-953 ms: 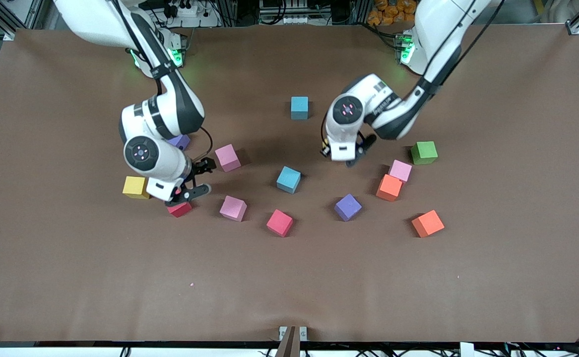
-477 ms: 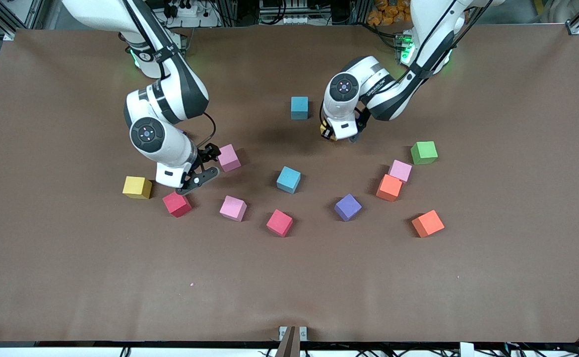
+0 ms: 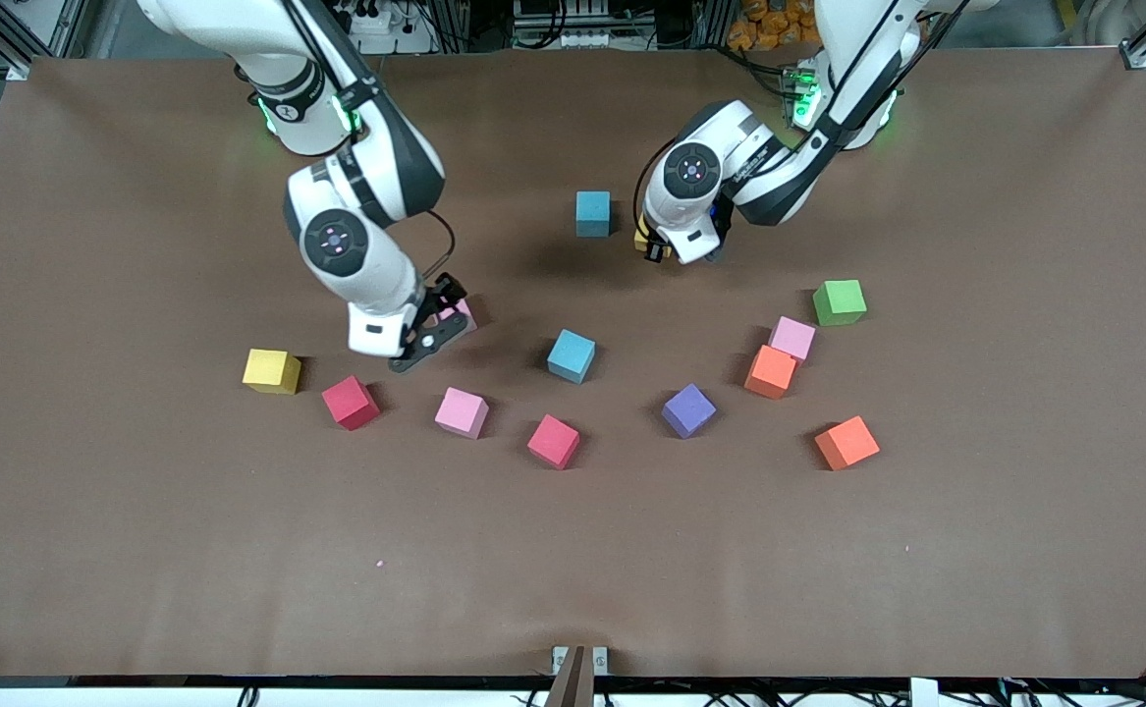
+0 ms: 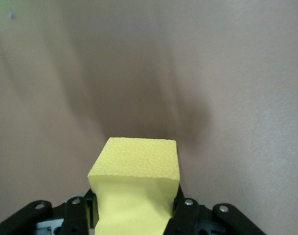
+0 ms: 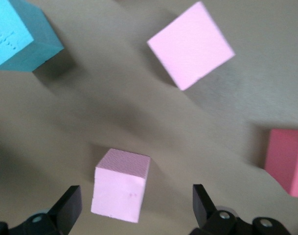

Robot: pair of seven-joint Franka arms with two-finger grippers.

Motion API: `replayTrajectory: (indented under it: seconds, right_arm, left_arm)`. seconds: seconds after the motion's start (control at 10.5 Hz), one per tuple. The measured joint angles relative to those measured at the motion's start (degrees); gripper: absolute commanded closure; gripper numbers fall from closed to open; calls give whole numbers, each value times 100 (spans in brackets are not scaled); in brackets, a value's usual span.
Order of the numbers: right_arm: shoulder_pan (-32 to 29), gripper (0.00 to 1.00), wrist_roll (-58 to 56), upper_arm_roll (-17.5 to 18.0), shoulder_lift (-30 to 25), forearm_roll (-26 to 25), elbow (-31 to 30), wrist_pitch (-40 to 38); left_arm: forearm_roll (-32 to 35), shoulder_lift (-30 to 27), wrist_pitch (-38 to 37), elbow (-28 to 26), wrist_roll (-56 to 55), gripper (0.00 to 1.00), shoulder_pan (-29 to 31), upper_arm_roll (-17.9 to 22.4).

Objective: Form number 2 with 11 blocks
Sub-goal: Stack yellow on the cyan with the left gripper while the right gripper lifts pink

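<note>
The pink cube farthest from the front camera will have my right gripper's open fingers close on the opposite sides of the pink cube (image 3: pixel 463 312) (image 5: pixel 120 187) between them.
My right gripper (image 3: pixel 435 320) is open and still well above a pink cube (image 3: pixel 460 313), which appears between its fingers in the right wrist view (image 5: pixel 120 185). My left gripper (image 3: pixel 653 245) is shut on a yellow cube (image 4: pixel 136 181) and holds it just above the table beside a cyan cube (image 3: pixel 592 213). Loose on the table are another yellow cube (image 3: pixel 271 370), two red cubes (image 3: pixel 351 402) (image 3: pixel 554 441), two more pink cubes (image 3: pixel 462 411) (image 3: pixel 792 338), a second cyan cube (image 3: pixel 572 354), a purple cube (image 3: pixel 688 409) and two orange cubes (image 3: pixel 770 371) (image 3: pixel 846 442). No digit is formed.
A green cube (image 3: pixel 839 301) lies toward the left arm's end, beside the pink and orange pair. The brown table (image 3: pixel 573 570) is bare nearer the front camera. The right wrist view also shows a pink cube (image 5: pixel 190 45), a cyan cube (image 5: pixel 21 34) and a red cube (image 5: pixel 286 159).
My right gripper has left the red cube and moved to the pink cube, still open. My left gripper has carried the yellow cube away from the front camera, toward the cyan cube.
</note>
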Motion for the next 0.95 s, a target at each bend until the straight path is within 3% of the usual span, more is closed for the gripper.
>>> replayTrajectory:
  seconds: [0.38, 0.95]
  right_arm:
    - [51, 0, -6, 2, 160, 0, -766, 937]
    - [146, 0, -4, 22, 179, 347, -907, 959]
  left_arm:
    - [-12, -135, 600, -436, -973, 100, -5, -215]
    - [-13, -136, 1167, -578, -1879, 100, -32, -376]
